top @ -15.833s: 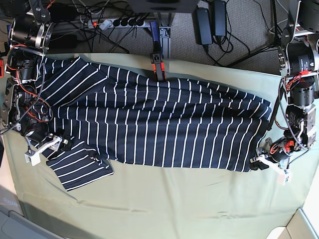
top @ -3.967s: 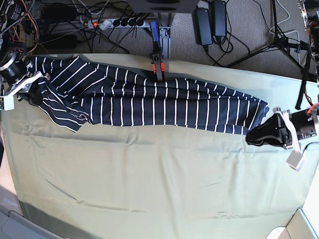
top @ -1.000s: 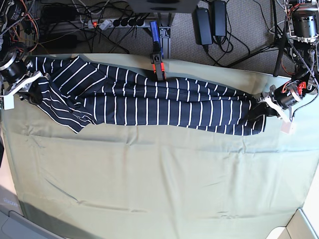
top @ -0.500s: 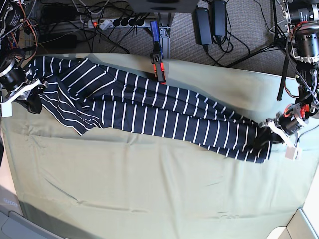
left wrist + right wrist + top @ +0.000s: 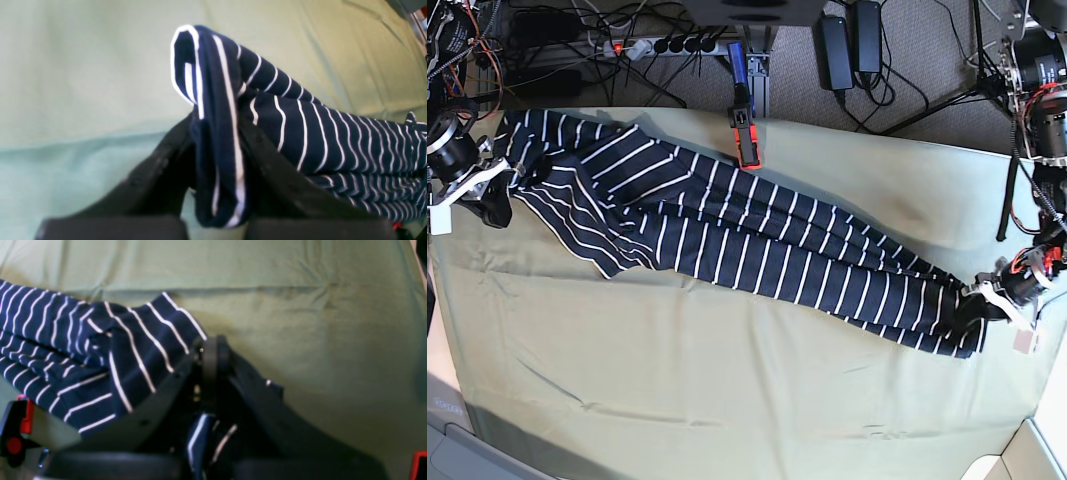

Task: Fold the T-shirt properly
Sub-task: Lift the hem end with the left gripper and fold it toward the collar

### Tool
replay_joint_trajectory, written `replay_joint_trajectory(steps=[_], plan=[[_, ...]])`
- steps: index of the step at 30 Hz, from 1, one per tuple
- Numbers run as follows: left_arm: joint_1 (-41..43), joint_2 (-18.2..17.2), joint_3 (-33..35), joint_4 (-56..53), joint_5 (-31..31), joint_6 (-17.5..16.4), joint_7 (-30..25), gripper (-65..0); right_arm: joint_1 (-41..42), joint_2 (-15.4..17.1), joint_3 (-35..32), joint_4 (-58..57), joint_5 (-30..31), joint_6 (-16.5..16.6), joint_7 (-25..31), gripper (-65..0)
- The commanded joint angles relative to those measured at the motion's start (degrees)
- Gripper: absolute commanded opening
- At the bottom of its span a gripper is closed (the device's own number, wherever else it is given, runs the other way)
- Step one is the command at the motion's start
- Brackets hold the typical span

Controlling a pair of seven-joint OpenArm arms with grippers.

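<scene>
I need to let go of the T-shirt's end with my left gripper on the shirt's folds (image 5: 679,205) between the clamp and my right gripper.
The navy white-striped T-shirt (image 5: 757,235) lies as a long, narrow band stretched diagonally across the table, from the back left to the front right. At the table's left edge my right gripper (image 5: 495,195) is shut, empty, over the shirt's left end. Its wrist view shows the closed gripper (image 5: 213,355) with striped fabric (image 5: 66,340) bunched beside and between the fingers. My left gripper (image 5: 980,300) is shut on the right end, low on the right. In the left wrist view its black fingers (image 5: 160,166) pinch a folded edge of the T-shirt (image 5: 333,140).
An olive-green cloth (image 5: 727,400) covers the table. An orange and black clamp (image 5: 745,135) sits at the back edge, touching the shirt's upper side. A power strip (image 5: 667,45), adapters and cables lie on the floor behind the table.
My left gripper has moved toward the front, pulling the shirt's right end with it. The band went from level to diagonal. My right gripper has hardly moved.
</scene>
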Motion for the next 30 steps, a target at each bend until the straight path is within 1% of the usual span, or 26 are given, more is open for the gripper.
replay_joint_trajectory(steps=[1, 3, 6, 9, 12, 17, 19, 23, 26, 30], plan=[[-0.7, -0.9, -0.3, 2.7, -2.5, -1.0, -0.5, -65.0, 0.4, 0.9, 0.6, 0.8, 0.8, 1.8, 1.2, -65.0], [1.4, -0.5, -0.3, 7.2, -4.1, -1.0, 0.5, -65.0, 0.4, 0.9, 0.6, 0.8, 0.7, 1.8, 1.2, -65.0], [5.2, 0.9, 1.3, 15.5, -4.1, -1.0, 0.5, -65.0, 0.4, 0.9, 0.6, 0.8, 0.7, 1.7, 1.2, -65.0], [8.2, 2.3, 6.2, 23.4, -2.9, -1.0, 0.5, -65.0, 0.4, 0.9, 0.6, 0.8, 0.7, 1.7, 1.3, -65.0], [9.7, 4.5, 11.8, 29.1, 0.2, -1.0, 0.5, -65.0, 0.4, 0.9, 0.6, 0.8, 0.7, 1.8, 1.2, -65.0], [9.6, 10.0, 19.9, 30.1, 9.3, -1.0, -0.3, -65.0, 0.4, 0.9, 0.6, 0.8, 0.6, 1.8, 1.2, -65.0], [9.6, 12.0, 23.2, 30.1, 11.6, -1.0, -0.4, -65.0, 0.4, 0.9, 0.6, 0.8, 0.6, 1.8, 1.4, -65.0], [9.7, 15.2, 29.0, 30.0, 17.6, -1.0, -1.1, -65.0, 0.4, 0.9, 0.6, 0.8, 0.6, 1.8, 1.4, -65.0], [9.7, 17.0, 30.9, 30.0, 19.5, -0.7, -1.6, -65.0, 0.4, 0.9, 0.6, 0.8, 0.6, 1.7, 1.4, -65.0], [9.7, 18.5, 31.5, 29.6, 19.5, -0.8, -1.5, -65.0, 0.4, 0.9, 0.6, 0.8, 0.6, 1.8, 1.4, -65.0]])
